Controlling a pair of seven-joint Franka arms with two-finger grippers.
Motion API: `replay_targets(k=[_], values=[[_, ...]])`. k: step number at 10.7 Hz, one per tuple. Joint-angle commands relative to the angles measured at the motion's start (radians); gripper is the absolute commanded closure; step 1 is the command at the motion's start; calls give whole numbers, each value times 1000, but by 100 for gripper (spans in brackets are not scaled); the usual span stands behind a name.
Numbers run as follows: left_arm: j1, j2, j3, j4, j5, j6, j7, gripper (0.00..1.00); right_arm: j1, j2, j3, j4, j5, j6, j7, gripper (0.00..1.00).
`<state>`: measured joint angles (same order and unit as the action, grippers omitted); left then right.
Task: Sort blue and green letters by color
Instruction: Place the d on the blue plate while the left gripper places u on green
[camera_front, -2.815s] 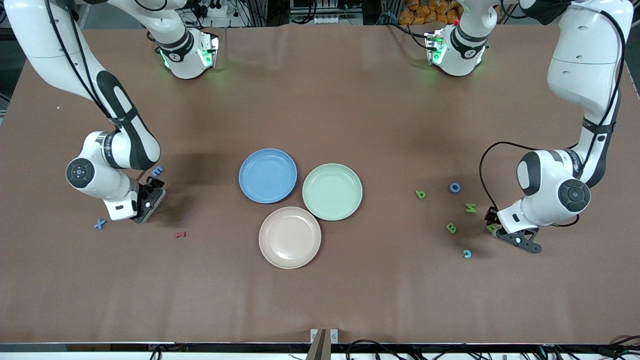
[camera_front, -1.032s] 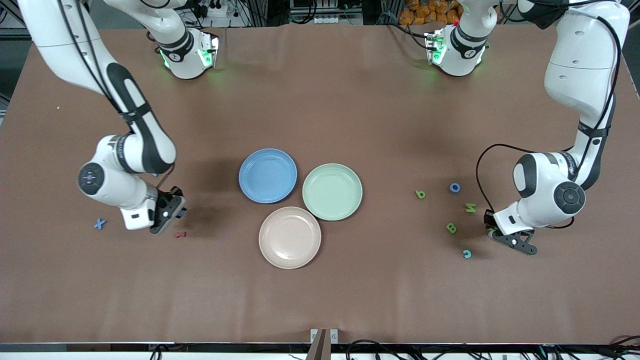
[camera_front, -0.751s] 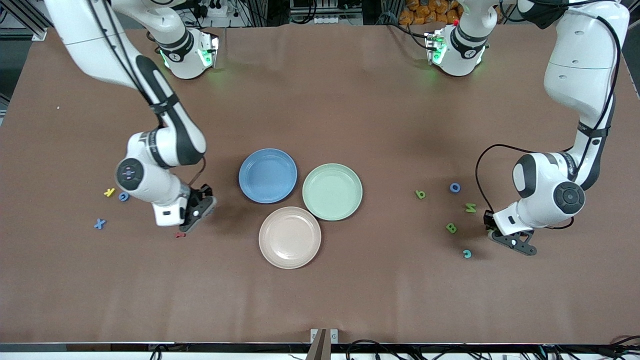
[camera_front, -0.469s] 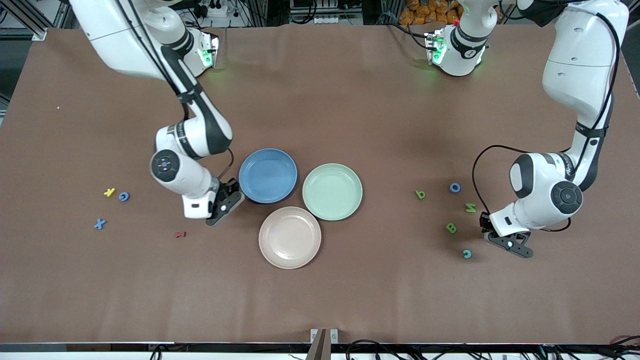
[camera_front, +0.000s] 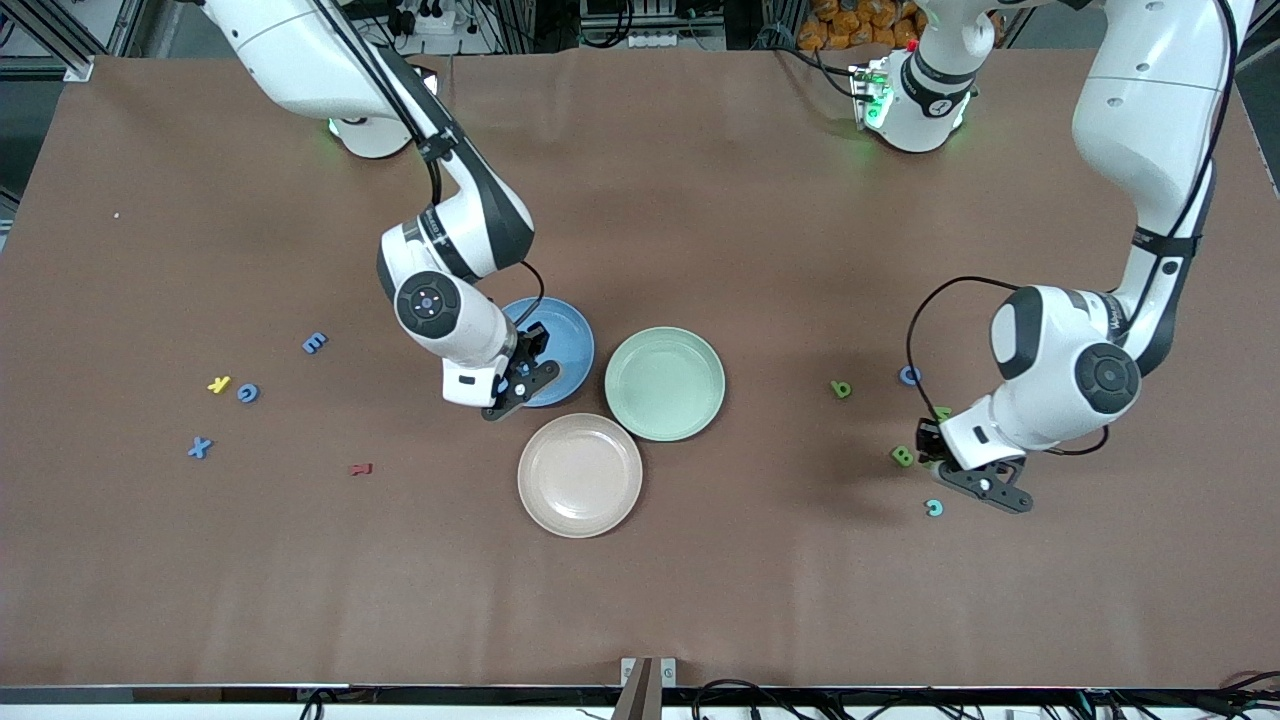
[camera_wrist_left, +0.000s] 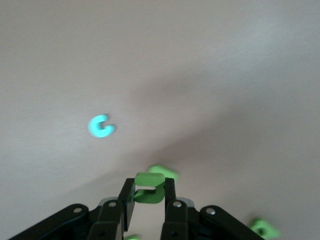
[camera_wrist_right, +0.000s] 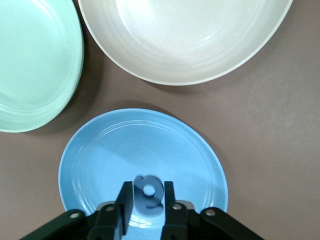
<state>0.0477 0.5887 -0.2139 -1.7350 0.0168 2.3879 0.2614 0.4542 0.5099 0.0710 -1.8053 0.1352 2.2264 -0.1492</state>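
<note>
My left gripper will let go of the lime green letter near the middle of the green plate (camera_front: 672, 385).
My right gripper (camera_front: 521, 374) hangs over the edge of the blue plate (camera_front: 562, 330), shut on a small blue letter (camera_wrist_right: 148, 189); in the right wrist view the blue plate (camera_wrist_right: 100, 155) lies just beneath it. My left gripper (camera_front: 952, 466) is shut on a lime green letter (camera_wrist_left: 149, 181) a little above the table at the left arm's end. Around it lie green letters (camera_front: 902, 456) (camera_front: 841, 389), a blue O (camera_front: 909, 376) and a teal C (camera_front: 934, 507). Blue letters E (camera_front: 314, 343), G (camera_front: 247, 393) and X (camera_front: 200, 447) lie toward the right arm's end.
A green plate (camera_front: 664, 383) and a beige plate (camera_front: 580, 475) stand beside the blue one at mid-table. A yellow letter (camera_front: 218, 384) and a dark red letter (camera_front: 360, 468) lie among the blue ones. Another green letter (camera_wrist_left: 164, 172) shows under the left gripper.
The right arm has swung from the right arm's end of the table to over the blue plate, carrying the blue letter. The left gripper has lifted the green letter and shifted slightly toward the plates.
</note>
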Motion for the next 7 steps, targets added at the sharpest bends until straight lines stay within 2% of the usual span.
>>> replay_targets(k=[1, 6, 7], values=[[-14, -27, -91, -17, -17, -18, -215, 100, 9, -8, -10, -8, 3, -14, 56, 0], [-196, -23, -99, 3, -3, -18, -549, 100, -45, -21, -20, -23, -6, -21, 39, 0], [-234, -10, -96, 24, -3, -18, -606, 100, -55, -40, -20, -57, -29, -4, 39, 0]])
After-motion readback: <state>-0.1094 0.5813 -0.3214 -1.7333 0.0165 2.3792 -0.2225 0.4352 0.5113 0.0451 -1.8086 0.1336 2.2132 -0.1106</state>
